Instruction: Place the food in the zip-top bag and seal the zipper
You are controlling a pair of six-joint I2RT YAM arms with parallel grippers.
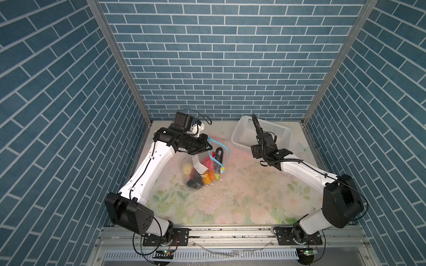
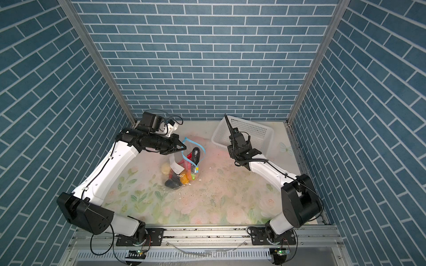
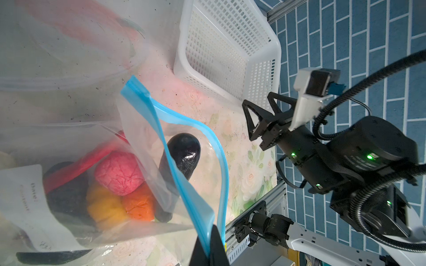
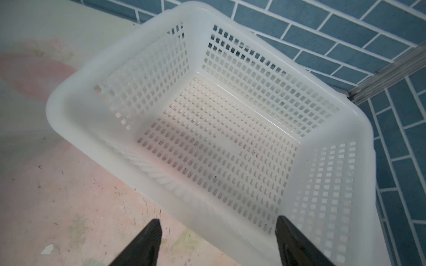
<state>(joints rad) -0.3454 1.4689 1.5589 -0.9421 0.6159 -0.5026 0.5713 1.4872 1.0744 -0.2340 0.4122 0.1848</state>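
Observation:
The robot's right gripper needs to next move to the light-blue zipper's free side [image 1: 229, 151], which bows away from the left gripper, and grab the zip-top bag there.
The clear zip-top bag [image 1: 196, 161] [image 2: 175, 161] stands on the floral table left of centre, lifted by its top edge. My left gripper [image 1: 210, 147] [image 3: 211, 248] is shut on one side of the light-blue zipper [image 3: 161, 129]. The other zipper side [image 3: 221, 156] bows away, so the mouth gapes. The yellowish slider [image 1: 223, 170] hangs at the strip's end. The food lies inside: a pink ball [image 3: 119, 172], orange [image 3: 138, 205] and yellow [image 3: 106, 205] pieces, a red strip [image 3: 92, 156], and a black oval [image 3: 182, 152] upright near the mouth. My right gripper [image 4: 217, 221] [image 3: 260, 110] is open and holds nothing, over the basket's near wall.
The white perforated basket [image 1: 239, 135] [image 4: 69, 96] sits at the back right against the blue brick wall, with nothing inside. A cream lump [image 1: 187, 168] shows at the bag's left side. Small white crumbs dot the mat right of the bag.

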